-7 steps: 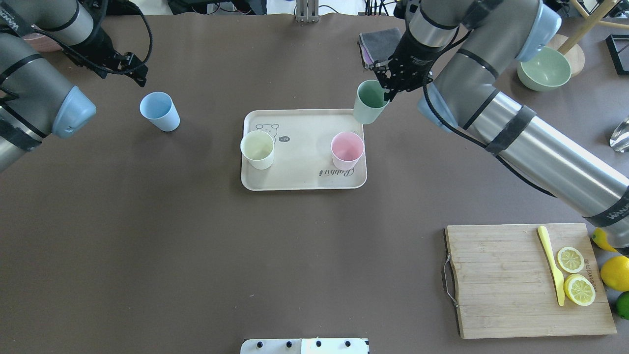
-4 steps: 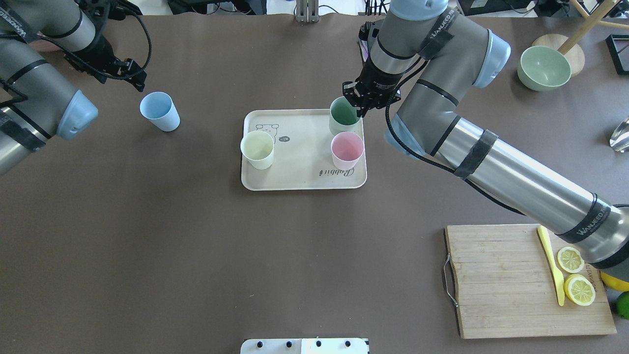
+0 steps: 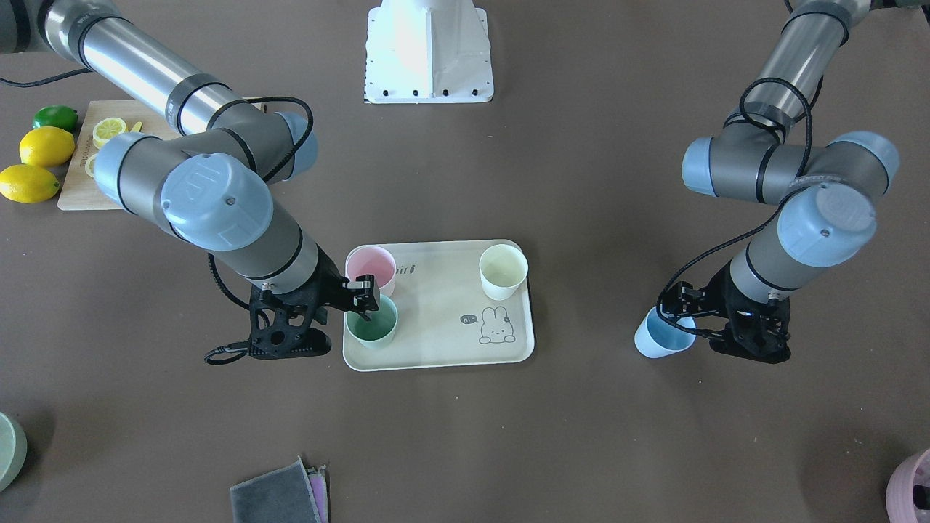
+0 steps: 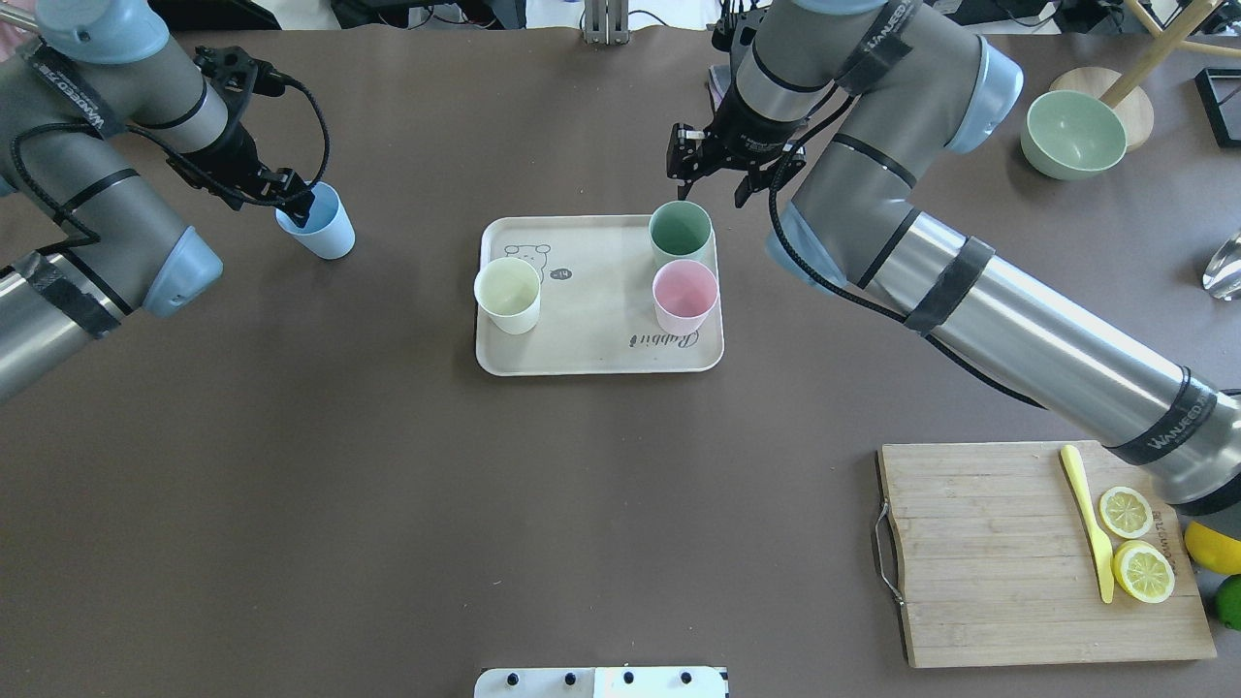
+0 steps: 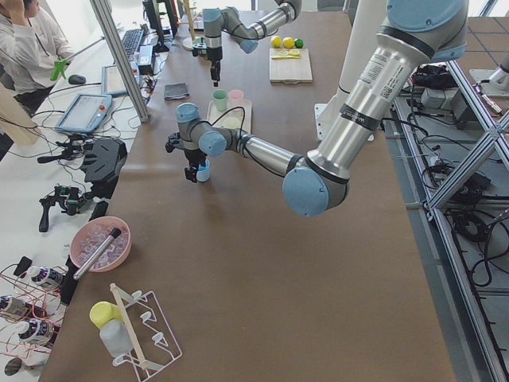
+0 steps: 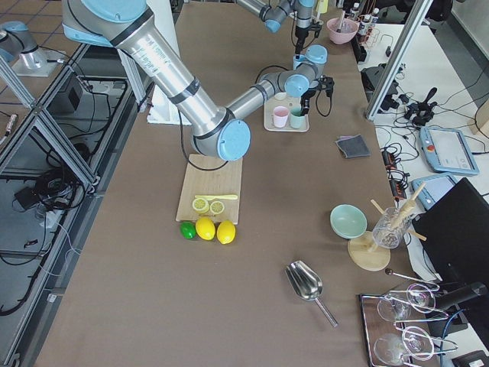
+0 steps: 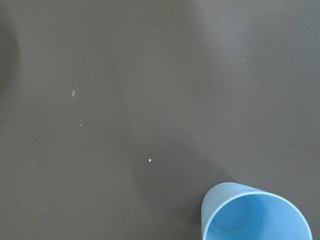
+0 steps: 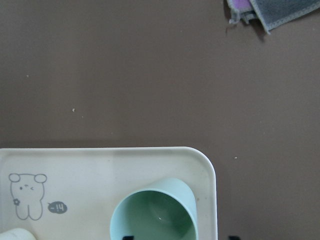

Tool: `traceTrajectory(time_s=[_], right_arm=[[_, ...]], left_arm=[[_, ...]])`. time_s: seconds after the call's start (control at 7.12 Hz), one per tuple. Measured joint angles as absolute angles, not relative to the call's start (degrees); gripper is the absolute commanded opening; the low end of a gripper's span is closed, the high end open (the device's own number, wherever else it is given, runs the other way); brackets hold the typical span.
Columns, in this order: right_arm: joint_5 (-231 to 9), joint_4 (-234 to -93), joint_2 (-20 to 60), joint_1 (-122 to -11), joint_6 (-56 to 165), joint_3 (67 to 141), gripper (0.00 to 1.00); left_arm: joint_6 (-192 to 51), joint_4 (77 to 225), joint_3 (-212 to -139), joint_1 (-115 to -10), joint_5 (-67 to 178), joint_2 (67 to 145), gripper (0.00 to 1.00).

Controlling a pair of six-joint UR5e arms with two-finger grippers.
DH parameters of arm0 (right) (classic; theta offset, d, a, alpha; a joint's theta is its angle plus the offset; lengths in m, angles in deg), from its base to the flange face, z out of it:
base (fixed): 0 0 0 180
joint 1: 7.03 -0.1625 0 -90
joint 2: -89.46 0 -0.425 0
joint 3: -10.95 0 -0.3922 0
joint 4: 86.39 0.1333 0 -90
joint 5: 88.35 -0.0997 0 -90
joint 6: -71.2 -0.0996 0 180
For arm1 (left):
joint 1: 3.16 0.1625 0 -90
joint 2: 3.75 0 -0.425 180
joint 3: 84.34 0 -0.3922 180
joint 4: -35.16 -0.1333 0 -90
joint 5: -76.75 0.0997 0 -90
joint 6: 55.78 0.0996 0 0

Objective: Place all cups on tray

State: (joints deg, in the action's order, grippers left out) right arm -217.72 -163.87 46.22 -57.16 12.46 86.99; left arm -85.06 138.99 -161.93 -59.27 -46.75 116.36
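The robot's left gripper should release the light blue cup on the bunny drawing of the cream tray [image 3: 489, 326].
The cream tray [image 4: 591, 339] sits at mid-table. On it stand the cream-white cup [image 4: 507, 294], the pink cup [image 4: 684, 294] and the sage green cup [image 4: 681, 233] at its far right corner. My right gripper [image 4: 711, 177] is open and empty, just above and behind the green cup [image 8: 155, 212]; it is not holding the cup. The light blue cup [image 4: 316, 219] stands on the table left of the tray. My left gripper [image 4: 294, 199] is at its far-left rim and looks open. It also shows in the front view [image 3: 679, 317] beside the blue cup [image 3: 660, 338].
A wooden cutting board [image 4: 979, 553] with lemon slices and a yellow knife lies at the front right, with whole lemons beside it. A green bowl [image 4: 1071, 134] stands at the far right. A folded grey cloth [image 3: 276, 494] lies behind the tray.
My right gripper moved left with the green cup, set it on the tray behind the pink cup, opened and drew back. My left gripper moved right, to the blue cup's rim.
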Motion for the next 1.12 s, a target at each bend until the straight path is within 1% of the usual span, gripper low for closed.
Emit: traceTrajectory(time_s=[0.28,0.42,0.7,1.12], right_arm=[[-221.9,-164.1,44.5,-60.5,13.0,88.9,1.0],[-222.7,-164.1,42.2,-61.6,13.3,90.6,1.0],[-223.0,-164.2,37.1,-63.8,15.2,93.2,1.0],[-223.0,-164.4,29.4,-67.0,23.9,95.9,1.0]], left_arm=[[-85.1,139.1,-161.2,-59.0,-46.8,117.2,0.0],[-85.8,138.6,-161.2,-59.0,-47.3,118.7,0.0],[-90.4,135.2,-161.3,-58.4,-49.0,124.1,0.0],[-100.8,133.4,-158.9,-52.9,-49.0,133.4,0.0]])
